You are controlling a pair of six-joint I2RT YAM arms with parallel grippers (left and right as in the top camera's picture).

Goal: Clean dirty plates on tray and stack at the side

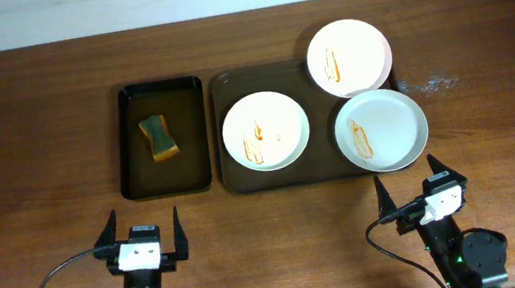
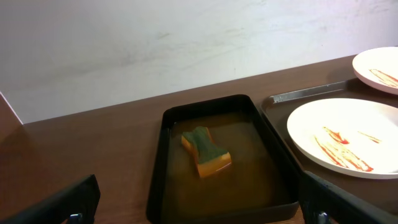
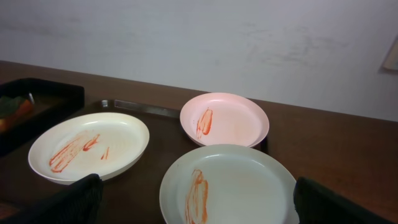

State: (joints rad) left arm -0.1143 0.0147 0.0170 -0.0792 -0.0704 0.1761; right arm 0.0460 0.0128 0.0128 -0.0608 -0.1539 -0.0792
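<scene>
Next, I need to move my right gripper to the cream plate and close it on its rim (image 1: 308, 129) (image 3: 147, 144) on the side that faces the green plate.
Three dirty plates with red smears lie on a dark brown tray (image 1: 238, 182): a cream plate (image 1: 266, 131) at left, a pink plate (image 1: 348, 55) at the back right, a pale green plate (image 1: 381, 130) at the front right. They also show in the right wrist view: cream (image 3: 90, 145), pink (image 3: 225, 119), green (image 3: 230, 186). A green-and-orange sponge (image 1: 160, 138) (image 2: 206, 152) lies in a black tray (image 1: 135, 171) (image 2: 158, 162). My left gripper (image 1: 141, 238) (image 2: 199, 208) is open and empty near the table's front. My right gripper (image 1: 415, 185) (image 3: 199, 199) is open and empty just in front of the green plate.
The wooden table (image 1: 24, 136) runs wide to the left and right of the trays. A white wall (image 2: 155, 43) stands behind the table's far edge. A faint scuff mark (image 1: 428, 86) lies right of the plates.
</scene>
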